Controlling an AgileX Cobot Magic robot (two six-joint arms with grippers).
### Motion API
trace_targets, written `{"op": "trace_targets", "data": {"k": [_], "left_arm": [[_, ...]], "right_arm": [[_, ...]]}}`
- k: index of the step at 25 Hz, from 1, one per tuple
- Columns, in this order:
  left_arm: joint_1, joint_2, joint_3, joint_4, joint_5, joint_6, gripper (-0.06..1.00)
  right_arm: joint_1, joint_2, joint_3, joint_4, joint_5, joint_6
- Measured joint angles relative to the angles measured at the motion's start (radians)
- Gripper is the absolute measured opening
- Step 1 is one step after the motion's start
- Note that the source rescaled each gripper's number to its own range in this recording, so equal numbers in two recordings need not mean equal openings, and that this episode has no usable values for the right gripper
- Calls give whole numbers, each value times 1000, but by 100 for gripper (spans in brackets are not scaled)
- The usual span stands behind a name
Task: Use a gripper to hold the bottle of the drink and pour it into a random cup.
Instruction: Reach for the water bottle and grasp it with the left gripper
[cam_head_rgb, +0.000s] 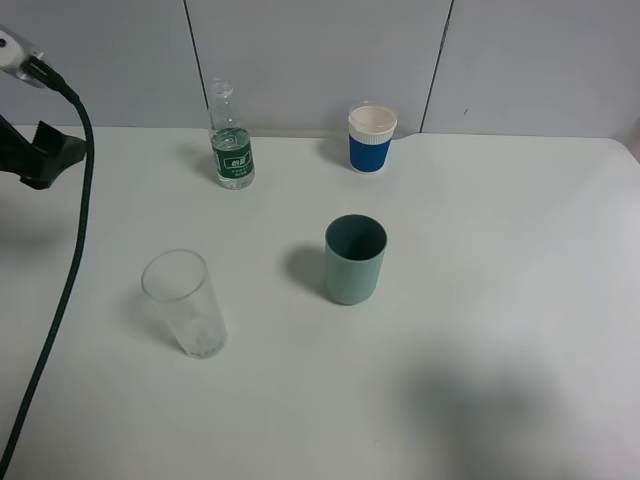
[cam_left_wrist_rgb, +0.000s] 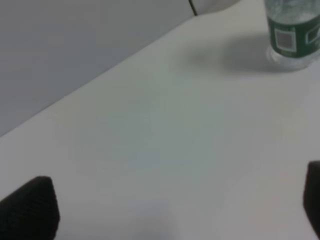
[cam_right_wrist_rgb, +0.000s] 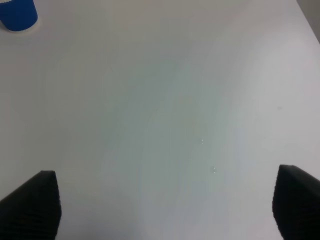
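Note:
The robot's left gripper needs to next go to the bottle of the drink and close around the upper part of its dark green label (cam_head_rgb: 232, 145) (cam_left_wrist_rgb: 296, 33).
The bottle of the drink (cam_head_rgb: 232, 150), clear with a dark green label and no cap, stands upright at the back left of the table. In the left wrist view the bottle (cam_left_wrist_rgb: 294, 36) is well ahead of my left gripper (cam_left_wrist_rgb: 172, 210) and off to one side. That gripper is open, with bare table between its dark pads (cam_left_wrist_rgb: 30, 210). The teal-green cup (cam_head_rgb: 355, 260) stands upright mid-table. My right gripper (cam_right_wrist_rgb: 162, 205) is open too, over bare table, and holds nothing. Only part of the left arm (cam_head_rgb: 40, 152) shows at the far left edge.
A blue and white paper cup (cam_head_rgb: 372, 139) stands at the back centre and also shows in the right wrist view (cam_right_wrist_rgb: 17, 12). A clear tall glass (cam_head_rgb: 185, 304) stands front left. A black cable (cam_head_rgb: 62, 290) trails down the left side. A wall runs behind the table.

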Motion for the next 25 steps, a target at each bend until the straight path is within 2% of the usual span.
{"op": "trace_targets", "data": {"k": [2,7,10,18,23,25], "left_arm": [[-1,48,0,41,-43,-43,100],[-1,140,0,255,-207,-284,100],[2,186,0,356,-327,-384,100],[81,309,0,510,-591,-495,100],[126,388,-1,571,-742,-509,100],[152,435,-1,609,-837,-512,100]], "right_arm": [[0,0,0,0,0,0],[0,0,0,0,0,0],[0,0,0,0,0,0],[0,0,0,0,0,0],[0,0,0,0,0,0],[0,0,0,0,0,0]]}}
